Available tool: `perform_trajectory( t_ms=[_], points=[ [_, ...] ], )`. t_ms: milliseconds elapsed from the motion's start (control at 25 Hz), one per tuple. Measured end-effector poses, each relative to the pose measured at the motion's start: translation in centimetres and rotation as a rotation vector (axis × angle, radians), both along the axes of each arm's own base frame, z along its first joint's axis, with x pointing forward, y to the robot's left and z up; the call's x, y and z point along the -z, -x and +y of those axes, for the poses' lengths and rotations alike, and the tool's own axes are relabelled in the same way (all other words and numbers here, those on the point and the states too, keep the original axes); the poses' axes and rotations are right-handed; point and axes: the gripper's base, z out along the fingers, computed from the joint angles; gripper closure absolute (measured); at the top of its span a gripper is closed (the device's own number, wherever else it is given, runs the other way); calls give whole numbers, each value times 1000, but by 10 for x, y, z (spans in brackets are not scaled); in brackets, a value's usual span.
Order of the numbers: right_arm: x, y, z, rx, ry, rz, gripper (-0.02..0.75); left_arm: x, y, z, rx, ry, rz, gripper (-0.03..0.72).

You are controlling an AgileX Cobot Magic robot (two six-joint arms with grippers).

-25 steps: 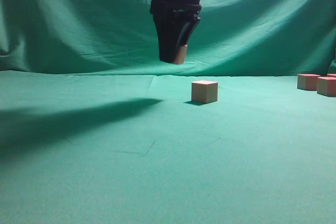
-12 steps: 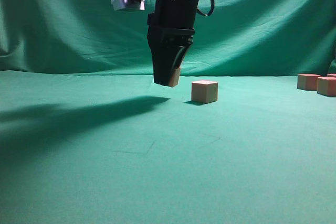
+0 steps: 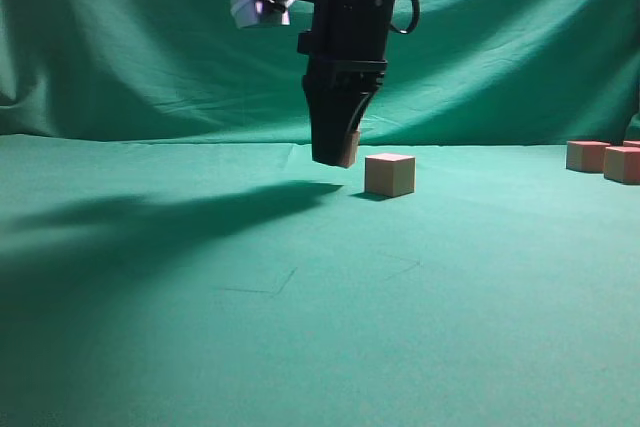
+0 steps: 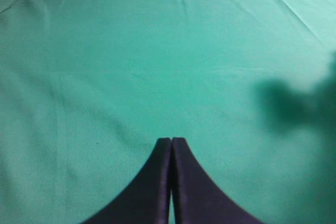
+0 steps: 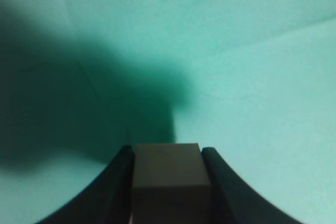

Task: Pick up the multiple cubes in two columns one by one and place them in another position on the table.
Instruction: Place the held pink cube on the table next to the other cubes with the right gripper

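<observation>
Next, I set the tan cube on the green cloth (image 3: 335, 173) beside the lone cube with my right gripper.
My right gripper (image 3: 333, 155) hangs low over the table (image 3: 300, 327), shut on a tan cube (image 5: 168, 179) that fills the gap between its black fingers (image 5: 223, 182). In the exterior view only a sliver of that held cube (image 3: 349, 150) shows beside the fingers. Another cube (image 3: 389, 174) rests on the cloth just right of the gripper. More cubes (image 3: 587, 155) (image 3: 622, 164) sit at the far right edge. My left gripper (image 4: 171, 140) is shut with nothing in it, above bare green cloth.
A draped green backdrop (image 3: 130, 47) rises behind the table. The arm's long shadow (image 3: 150, 222) falls across the cloth to the left.
The right gripper has come down with the cube and shifted slightly right, close to the cube resting on the cloth. Its grip has not changed.
</observation>
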Motion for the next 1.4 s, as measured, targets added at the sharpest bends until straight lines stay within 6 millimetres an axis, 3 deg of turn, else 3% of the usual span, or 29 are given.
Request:
perform_trajectory(
  t_ms=[280, 600, 1400],
  points=[
    [0, -3, -5, 11, -43, 20, 469, 0, 0, 0, 0, 0, 0, 688],
    [13, -4, -2, -3, -51, 54, 469, 0, 0, 0, 0, 0, 0, 688],
    [14, -9, -11, -5, -47, 51, 469, 0, 0, 0, 0, 0, 0, 688]
  ],
)
